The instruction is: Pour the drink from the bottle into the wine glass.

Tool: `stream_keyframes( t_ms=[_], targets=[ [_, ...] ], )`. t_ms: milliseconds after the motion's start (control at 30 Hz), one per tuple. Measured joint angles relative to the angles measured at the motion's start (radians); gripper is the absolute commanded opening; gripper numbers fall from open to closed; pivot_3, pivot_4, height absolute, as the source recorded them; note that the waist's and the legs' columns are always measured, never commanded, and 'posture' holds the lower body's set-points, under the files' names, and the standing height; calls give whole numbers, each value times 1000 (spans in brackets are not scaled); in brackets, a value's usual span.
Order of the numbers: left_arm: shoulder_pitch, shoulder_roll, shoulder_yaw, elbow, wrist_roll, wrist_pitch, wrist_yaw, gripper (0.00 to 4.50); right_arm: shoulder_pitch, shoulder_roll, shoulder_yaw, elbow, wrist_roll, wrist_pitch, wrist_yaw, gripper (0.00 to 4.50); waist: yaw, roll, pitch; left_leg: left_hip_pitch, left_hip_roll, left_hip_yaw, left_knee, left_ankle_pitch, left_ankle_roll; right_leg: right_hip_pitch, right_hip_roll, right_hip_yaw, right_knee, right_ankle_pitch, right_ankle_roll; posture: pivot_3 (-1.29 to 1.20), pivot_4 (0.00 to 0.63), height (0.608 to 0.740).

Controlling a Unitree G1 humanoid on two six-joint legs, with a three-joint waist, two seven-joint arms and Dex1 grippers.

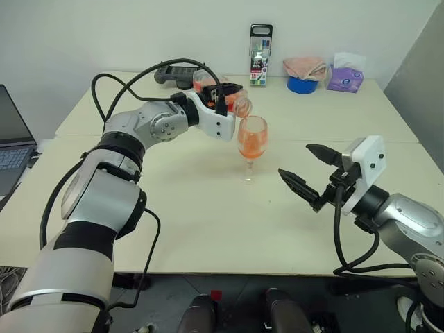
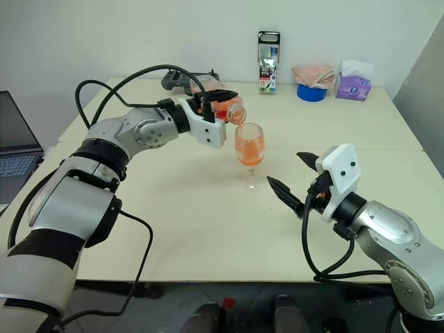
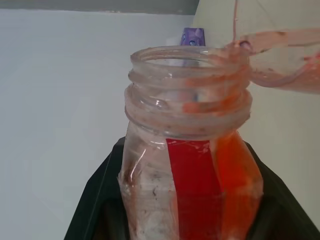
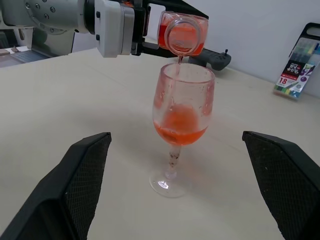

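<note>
I need to release the bottle from my left gripper just this side of the table seam (image 1: 168, 164), in front of the black controller.
My left gripper (image 1: 223, 96) is shut on the bottle (image 1: 234, 103), which lies tipped on its side with its open, capless mouth (image 4: 183, 34) just over the rim of the wine glass (image 1: 252, 139). A thin stream of orange drink (image 4: 178, 64) runs from the mouth into the bowl, and orange drink (image 4: 180, 131) fills the lower part of the bowl. The glass stands upright on the table (image 1: 173, 229). In the left wrist view the bottle (image 3: 192, 165) shows its red label stripe and orange liquid. My right gripper (image 1: 309, 175) is open, nothing between its fingers, to the right of the glass.
At the table's back edge stand a marker pack (image 1: 261, 55), a blue bowl with a pink cloth (image 1: 304, 75), a purple tissue pack (image 1: 345, 76) and a black controller (image 1: 177, 73). A laptop (image 1: 10, 142) sits off to the left.
</note>
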Motion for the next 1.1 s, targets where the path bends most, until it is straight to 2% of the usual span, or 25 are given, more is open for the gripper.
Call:
stream_keyframes(
  t_ms=[1100],
  targets=[
    [-50, -12, -75, 15, 77, 17, 100, 1895, -42, 13, 27, 1, -19, 0, -6, 4500, -10, 0, 0, 0, 0, 0, 1, 0, 0, 0, 0, 0, 2, 0, 0, 0, 150, 740]
  ],
)
